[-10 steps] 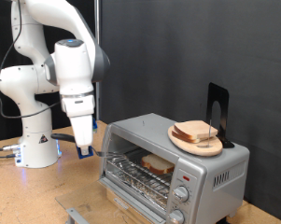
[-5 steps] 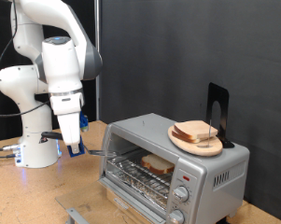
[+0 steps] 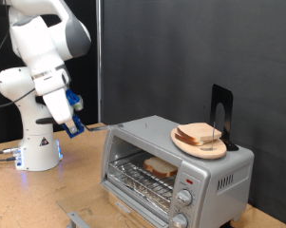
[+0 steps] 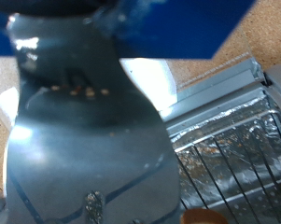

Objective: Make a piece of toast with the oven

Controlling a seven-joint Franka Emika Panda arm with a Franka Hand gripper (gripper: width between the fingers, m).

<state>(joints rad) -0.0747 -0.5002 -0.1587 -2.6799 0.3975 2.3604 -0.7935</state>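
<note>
My gripper needs to set the metal spatula down on top of the oven (image 3: 152,121) next to the round wooden plate. The spatula now hangs above the table.
The oven (image 3: 181,163) stands at the exterior view's right with its door open. One piece of toast (image 3: 162,166) lies on the wire rack inside. My gripper (image 3: 72,121), with blue fingers, hangs at the exterior view's left of the oven, above the table. It is shut on a flat shiny metal spatula (image 4: 89,140), whose thin blade (image 3: 95,124) points towards the oven. In the wrist view the blade fills most of the picture under the blue fingers (image 4: 168,28). The oven's rack (image 4: 235,157) shows beside it.
A round wooden plate (image 3: 181,143) with more bread slices (image 3: 200,135) sits on top of the oven, next to a black upright stand (image 3: 221,112). The robot's white base (image 3: 38,142) stands at the exterior view's left on the wooden table (image 3: 28,199).
The gripper has swung to the exterior view's left and upward, away from the oven's opening, and the wrist has turned. The toast in the oven has not moved.
</note>
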